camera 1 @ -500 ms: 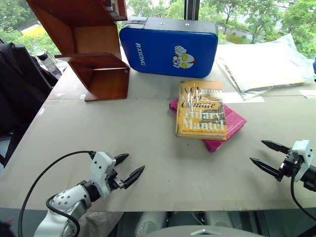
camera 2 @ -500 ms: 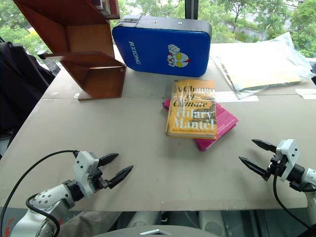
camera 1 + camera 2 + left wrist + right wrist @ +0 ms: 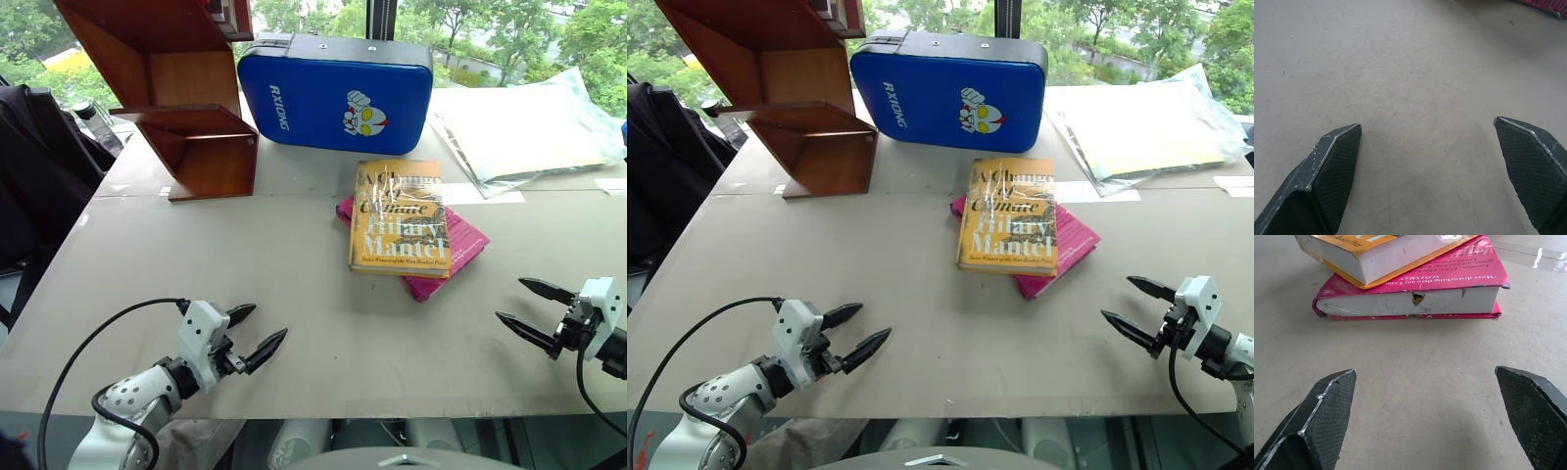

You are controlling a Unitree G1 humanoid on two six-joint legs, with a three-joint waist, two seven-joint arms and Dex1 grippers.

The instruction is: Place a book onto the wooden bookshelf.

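Note:
I will close my left gripper on the near half of the spine point(image 3: 354, 235) of the yellow-orange book, which is lying on top of the magenta-pink book.
The yellow-orange book point(image 3: 399, 217) lies flat on top of a magenta-pink book point(image 3: 460, 247) near the middle of the grey table point(image 3: 196, 255). The wooden bookshelf point(image 3: 176, 93) stands at the far left of the table, its boxy lower compartment facing me. My left gripper point(image 3: 253, 333) hovers open over the near left of the table, nothing between its fingers. My right gripper point(image 3: 524, 308) stands open at the near right, pointing toward the stacked books point(image 3: 1400, 279), a short way off.
A blue padded case point(image 3: 335, 90) stands upright behind the books, next to the bookshelf. Clear plastic sleeves with papers point(image 3: 524, 127) lie at the far right. A dark chair or bag point(image 3: 34, 166) sits beyond the table's left edge.

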